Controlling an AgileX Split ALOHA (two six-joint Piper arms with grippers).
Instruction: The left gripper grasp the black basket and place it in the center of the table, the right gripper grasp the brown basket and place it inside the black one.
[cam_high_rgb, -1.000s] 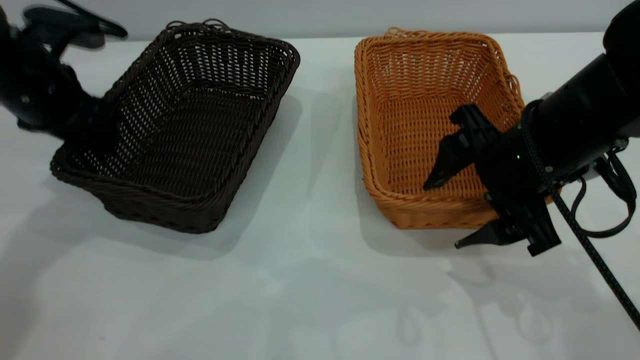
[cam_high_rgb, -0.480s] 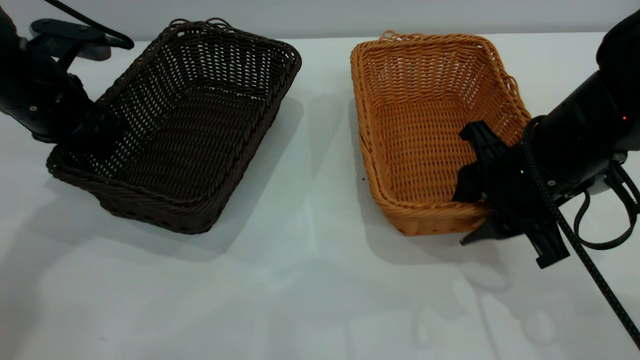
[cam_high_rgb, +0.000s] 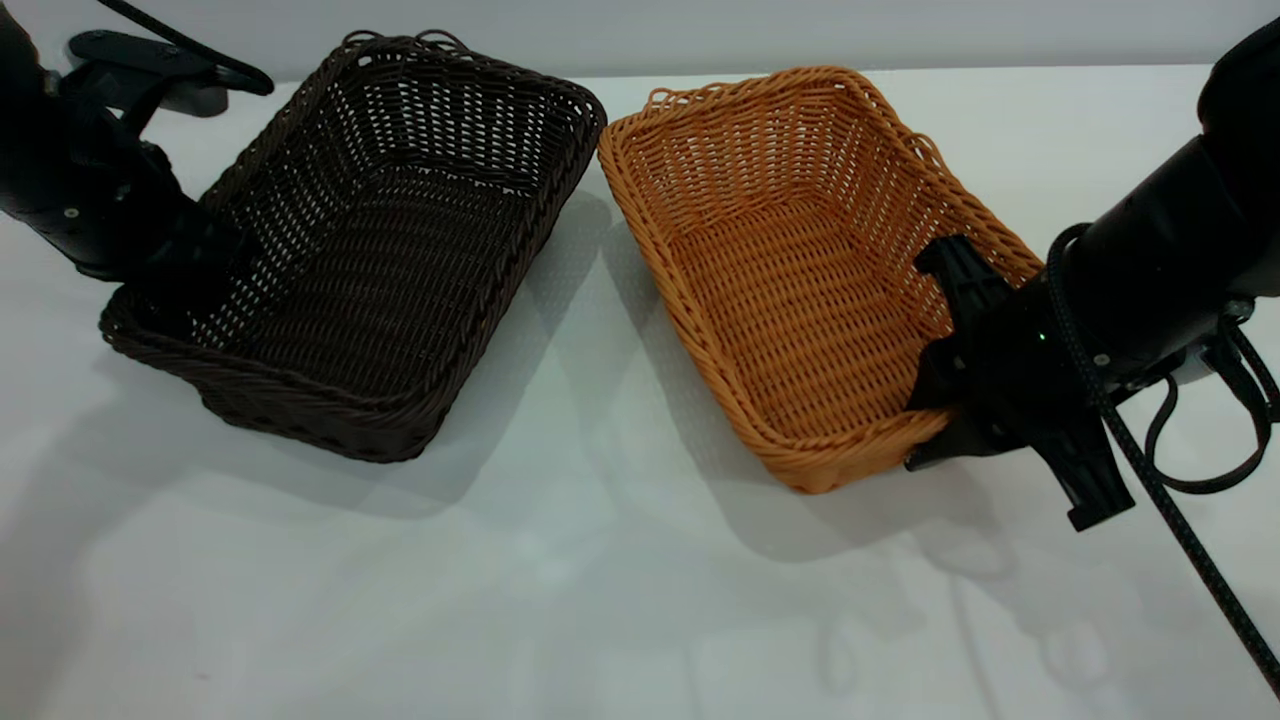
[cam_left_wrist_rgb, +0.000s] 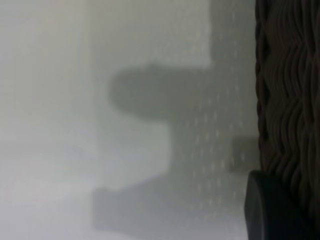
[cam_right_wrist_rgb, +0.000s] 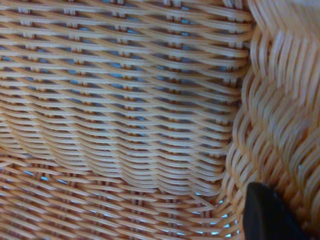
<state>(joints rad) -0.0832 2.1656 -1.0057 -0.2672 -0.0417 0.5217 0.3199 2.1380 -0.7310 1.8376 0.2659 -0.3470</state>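
Note:
Next, I let go of the black basket with my left gripper in the middle of the table, on the white tabletop (cam_high_rgb: 696, 372), partly on the spot where the brown basket stands now.
The black basket (cam_high_rgb: 380, 250) sits at the left of the white table (cam_high_rgb: 600, 560), its left end tipped slightly up. My left gripper (cam_high_rgb: 180, 275) is on the near-left rim of that basket; one dark fingertip (cam_left_wrist_rgb: 270, 210) presses against the dark weave (cam_left_wrist_rgb: 287, 85). The brown basket (cam_high_rgb: 790, 270) lies skewed at the right, its far corner almost touching the black basket's rim. My right gripper (cam_high_rgb: 915, 430) is shut on the brown basket's near-right corner, one finger inside and one outside. A fingertip (cam_right_wrist_rgb: 267, 215) rests on the braided rim (cam_right_wrist_rgb: 280, 100).
The right arm's braided cable (cam_high_rgb: 1180, 520) runs down to the lower right corner. A pale wall (cam_high_rgb: 700, 30) closes the table's far edge. Bare white tabletop stretches along the front and between the baskets' near ends.
The right gripper closed on the brown basket's corner and swung the basket, so its far end moved left toward the black basket. The black basket barely shifted in the left gripper.

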